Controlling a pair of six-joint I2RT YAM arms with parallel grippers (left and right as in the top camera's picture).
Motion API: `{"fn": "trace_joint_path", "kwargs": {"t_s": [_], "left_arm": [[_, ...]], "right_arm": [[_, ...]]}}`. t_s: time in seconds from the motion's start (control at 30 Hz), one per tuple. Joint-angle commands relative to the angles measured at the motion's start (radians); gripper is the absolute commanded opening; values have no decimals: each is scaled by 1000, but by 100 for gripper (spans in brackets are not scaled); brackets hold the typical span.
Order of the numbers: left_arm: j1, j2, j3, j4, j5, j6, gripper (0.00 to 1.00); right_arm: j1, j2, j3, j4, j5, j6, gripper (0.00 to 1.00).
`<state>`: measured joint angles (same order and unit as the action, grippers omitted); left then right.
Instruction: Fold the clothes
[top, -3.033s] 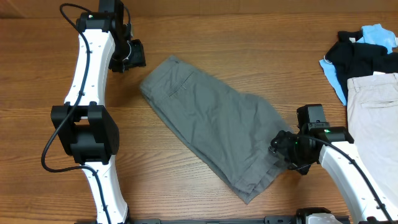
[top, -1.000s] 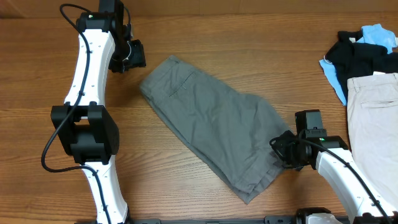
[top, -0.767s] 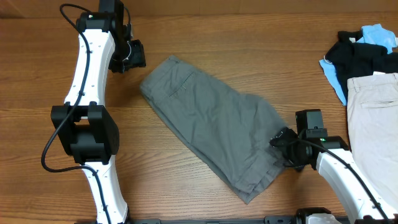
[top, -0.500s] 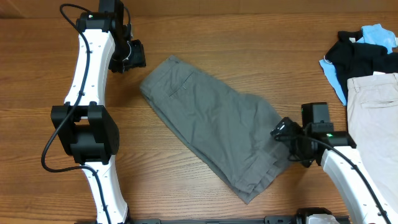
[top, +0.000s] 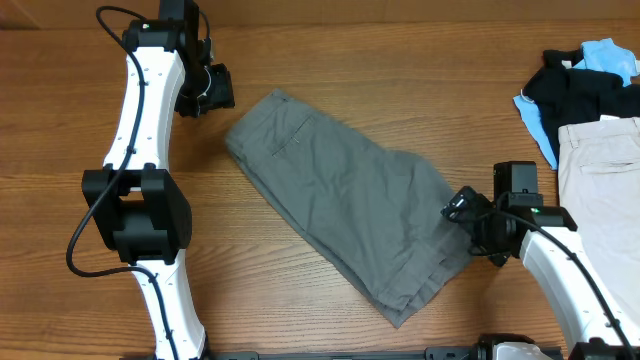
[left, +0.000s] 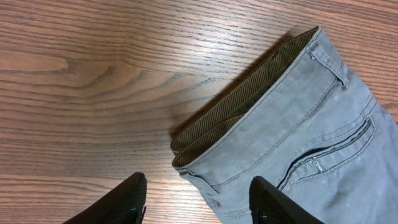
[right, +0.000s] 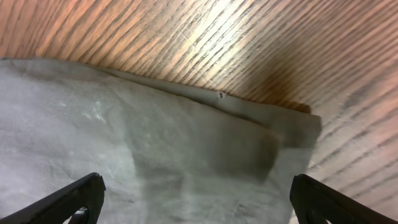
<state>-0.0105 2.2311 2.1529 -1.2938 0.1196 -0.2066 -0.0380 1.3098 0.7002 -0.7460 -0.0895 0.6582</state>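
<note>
The upper layer ends short of the lower layer at the leg end, so I should use my right gripper to take the upper layer's corner (right: 305, 127) and pull it straight before I fold.
The clothes, a pair of grey trousers (top: 340, 200), lie flat and slantwise across the table, waistband at the back left, leg ends at the front right. My left gripper (top: 222, 92) hovers just left of the waistband. In the left wrist view its fingers (left: 127, 199) stand apart over the waistband corner (left: 249, 118), open and holding nothing. My right gripper (top: 463, 225) is at the right edge of the leg ends. In the right wrist view it (right: 199, 205) is wide open above the grey cloth (right: 155, 137), which lies loose on the wood.
A heap of black and light-blue garments (top: 575, 85) sits at the back right corner. Pale beige trousers (top: 600, 180) lie just in front of it, close to my right arm. Bare wooden table (top: 400, 80) surrounds the grey trousers.
My right gripper was mostly open at the edge of the trouser leg; it has opened wider and drawn back to the right. The left arm has not moved.
</note>
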Motion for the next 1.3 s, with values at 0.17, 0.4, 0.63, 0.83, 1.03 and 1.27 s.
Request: {"fn": "trace_joint_path", "kwargs": {"t_s": [0.17, 0.4, 0.63, 0.83, 1.03, 1.27], "left_arm": [[4, -27, -5, 2, 11, 1, 57], [4, -27, -5, 3, 11, 1, 57], [4, -27, -5, 3, 11, 1, 57], [4, -27, -5, 3, 11, 1, 57], [3, -27, -5, 9, 12, 1, 57], [3, -27, -5, 5, 12, 1, 57]], "right_arm": [[-3, 23, -14, 51, -28, -8, 73], [-3, 23, -15, 53, -28, -3, 62], [-4, 22, -14, 54, -8, 58, 4], [-4, -43, 19, 10, 19, 87, 4], [-3, -167, 158, -208, 139, 130, 4], [-3, -199, 262, -374, 212, 121, 4]]}}
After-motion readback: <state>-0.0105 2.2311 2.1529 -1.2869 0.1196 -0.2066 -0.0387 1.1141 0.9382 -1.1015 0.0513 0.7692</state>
